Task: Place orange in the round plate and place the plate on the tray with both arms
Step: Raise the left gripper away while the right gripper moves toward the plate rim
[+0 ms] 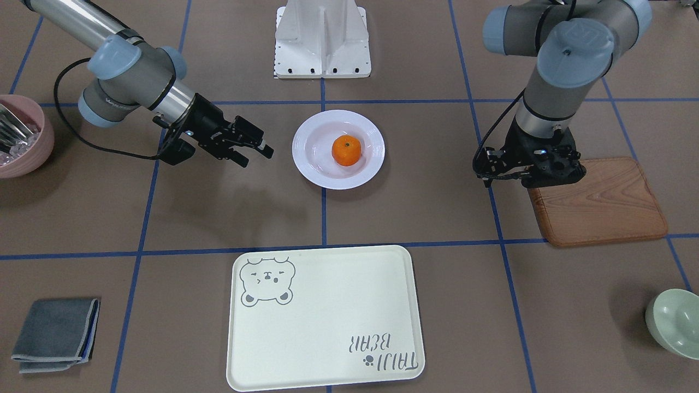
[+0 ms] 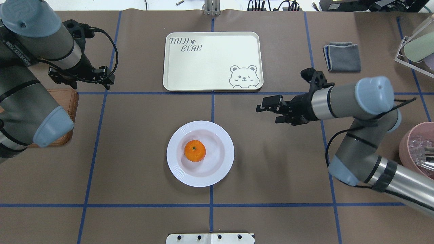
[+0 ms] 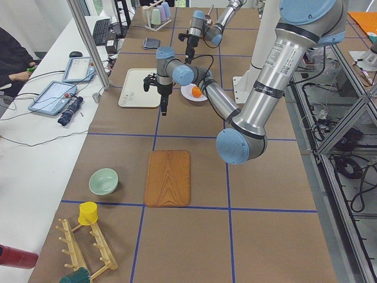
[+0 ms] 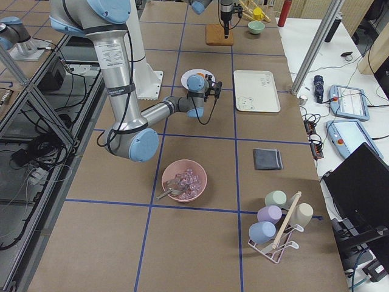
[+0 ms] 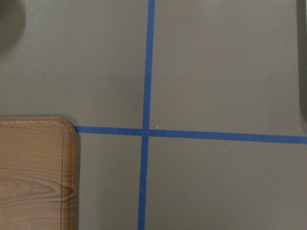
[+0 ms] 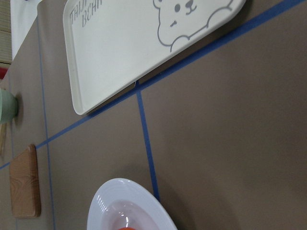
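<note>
The robot's right gripper will next move to the round white plate and close on the plate's rim (image 1: 296,136) on the side that faces the pink bowl.
The orange (image 1: 347,150) lies in the sunken middle of the round white plate (image 1: 312,168) at the table's centre, also seen from overhead as orange (image 2: 195,150) in plate (image 2: 217,176). The cream tray (image 1: 327,338) with the bear drawing lies bare, beyond the plate from the robot. My right gripper (image 1: 258,153) hovers open beside the plate, a short gap away, holding nothing. My left gripper (image 1: 546,166) points straight down over the corner of a wooden board; its own body hides its fingers.
A brown wooden board (image 1: 600,204) lies under the left arm. A pink bowl (image 1: 24,147) holding clear items stands by the right arm. A pale green bowl (image 1: 674,322) and a folded grey cloth (image 1: 54,334) sit at the operators' side. The white base mount (image 1: 323,41) stands behind the plate.
</note>
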You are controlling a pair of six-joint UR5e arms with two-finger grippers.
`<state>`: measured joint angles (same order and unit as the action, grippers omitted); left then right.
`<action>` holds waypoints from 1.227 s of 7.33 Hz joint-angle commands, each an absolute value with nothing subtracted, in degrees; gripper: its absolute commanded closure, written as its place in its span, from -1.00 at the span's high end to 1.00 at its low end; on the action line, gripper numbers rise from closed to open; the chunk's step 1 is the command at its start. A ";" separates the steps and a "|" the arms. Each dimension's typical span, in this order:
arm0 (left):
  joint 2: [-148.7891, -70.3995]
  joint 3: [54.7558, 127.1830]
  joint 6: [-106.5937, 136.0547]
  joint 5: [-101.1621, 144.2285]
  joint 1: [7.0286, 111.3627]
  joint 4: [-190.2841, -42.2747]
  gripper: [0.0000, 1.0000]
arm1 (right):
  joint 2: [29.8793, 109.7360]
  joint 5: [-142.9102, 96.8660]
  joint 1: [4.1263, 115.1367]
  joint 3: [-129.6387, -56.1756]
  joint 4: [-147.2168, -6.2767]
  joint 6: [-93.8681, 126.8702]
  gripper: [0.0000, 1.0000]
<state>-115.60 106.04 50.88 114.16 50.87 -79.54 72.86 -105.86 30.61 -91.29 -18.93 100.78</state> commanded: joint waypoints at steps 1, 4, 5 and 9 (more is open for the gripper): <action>-115.58 105.82 50.80 114.08 51.06 -79.54 0.97 | 72.34 -99.16 25.68 -86.94 -11.26 103.45 1.00; -115.05 105.73 50.80 113.91 51.06 -79.54 0.97 | 71.81 -95.36 23.12 -86.57 -10.55 103.54 1.00; -115.14 105.82 50.80 113.91 51.06 -79.54 0.97 | 71.02 -94.49 22.16 -86.49 -10.72 103.54 1.00; -115.05 105.82 50.80 113.82 51.06 -79.45 0.97 | 69.79 -92.72 20.13 -84.48 -10.99 103.80 1.00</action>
<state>-115.07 105.83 50.80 113.85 51.06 -79.52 70.26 -92.87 20.44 -85.73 -10.94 103.78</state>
